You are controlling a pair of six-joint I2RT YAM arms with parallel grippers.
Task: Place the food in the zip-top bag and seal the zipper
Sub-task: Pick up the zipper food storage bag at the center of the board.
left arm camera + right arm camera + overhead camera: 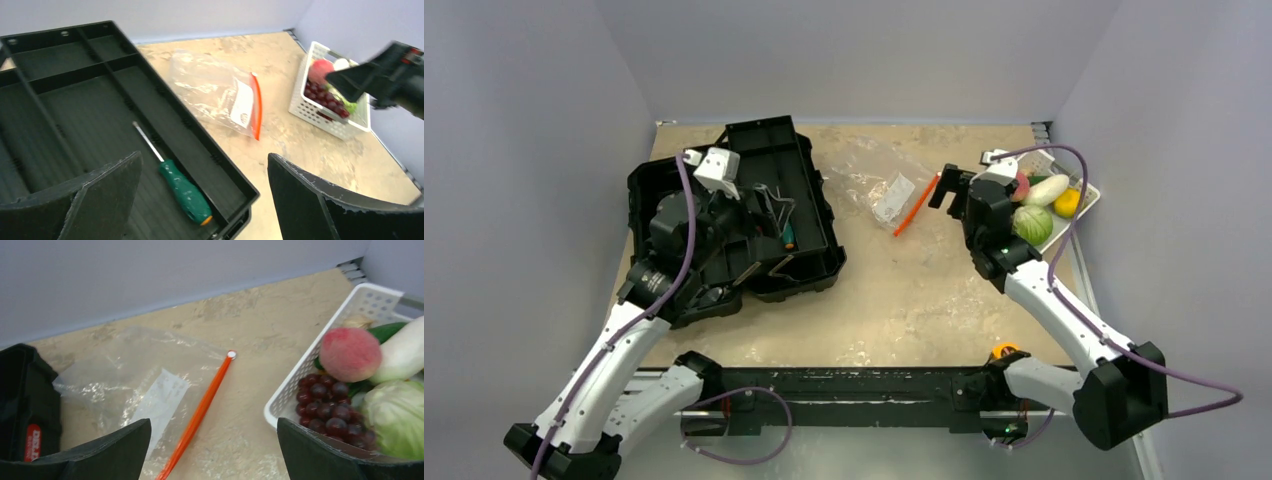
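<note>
Next, I move my right gripper to the middle of the orange-red zipper (pixel 917 206) (pixel 196 417) on the clear zip-top bag and close it there, to open the bag.
The clear zip-top bag (pixel 871 183) lies flat and empty on the table, back centre, with its orange-red zipper (pixel 916 205) facing right. The food sits in a white basket (pixel 1092 192) at the right: cabbage (pixel 1032 224), radish (pixel 1046 189), lemon (pixel 1067 203) and a pink-red fruit (pixel 1021 186). The right wrist view shows the bag (pixel 125 375), zipper (pixel 200 410), pink-red fruit (pixel 349 354), grapes (pixel 327 405), cabbage (pixel 397 417), radish (pixel 405 352) and cucumber (pixel 387 331). My right gripper (pixel 967 180) (pixel 212 450) hovers open and empty between zipper and basket. My left gripper (pixel 762 212) (pixel 205 200) is open and empty over the toolbox.
An open black toolbox (pixel 769 150) (pixel 75 100) fills the table's left side and holds a green-handled screwdriver (pixel 185 192) (pixel 789 238). The left wrist view also shows the bag (pixel 210 90) and the basket (pixel 325 112). Grey walls close in three sides.
</note>
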